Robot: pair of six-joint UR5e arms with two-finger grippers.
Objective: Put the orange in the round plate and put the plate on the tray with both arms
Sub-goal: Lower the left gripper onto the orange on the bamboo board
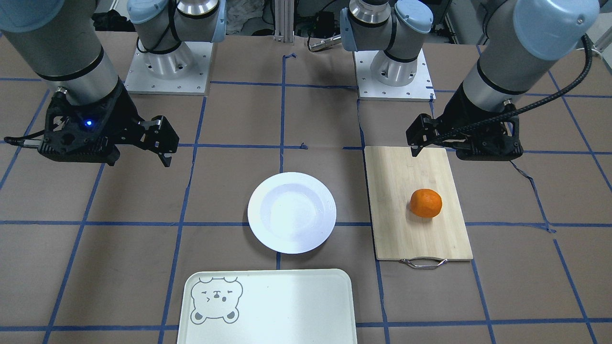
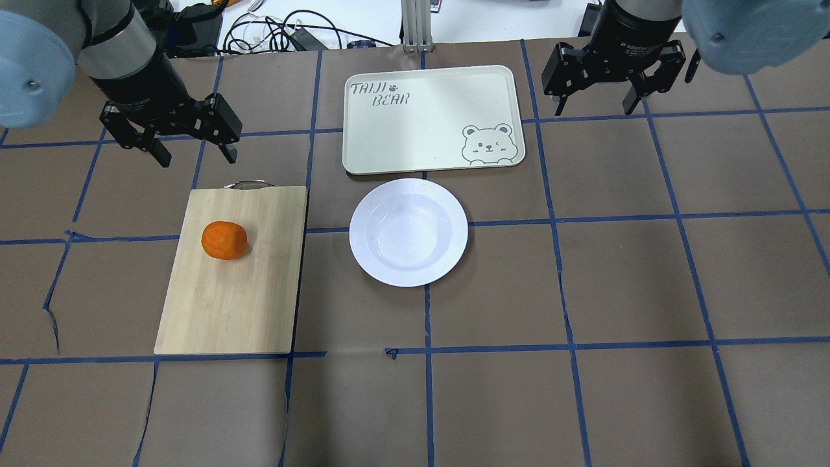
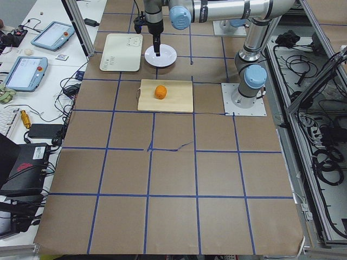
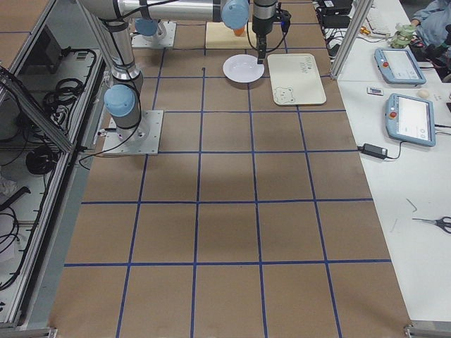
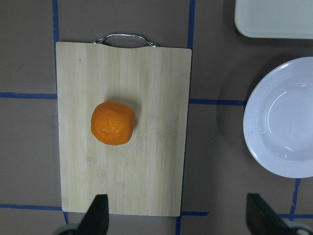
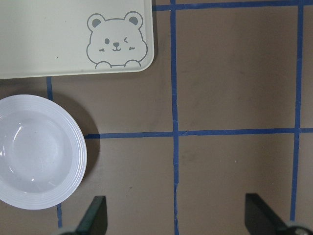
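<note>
The middle of the orange (image 1: 426,203) (image 5: 113,123) on the wooden cutting board is the next thing my left gripper needs to go down to and close around.
The orange (image 2: 224,240) (image 1: 426,203) (image 5: 113,123) rests on a wooden cutting board (image 2: 227,305). In the middle of the table lies the white round plate (image 2: 408,232) (image 1: 291,212) (image 6: 36,152), with nothing in it. Just beyond it is the cream tray (image 2: 428,117) (image 1: 287,306) with the bear face, also bare. My left gripper (image 2: 194,152) (image 1: 437,150) hovers open above the table near the board's handle end, holding nothing. My right gripper (image 2: 593,109) (image 1: 138,160) hangs open and empty off the tray's right side.
The cutting board has a metal handle (image 2: 248,185) pointing toward the far side. Brown paper with blue tape lines covers the table (image 2: 583,292). Cables and tablets lie on the side bench (image 3: 32,65).
</note>
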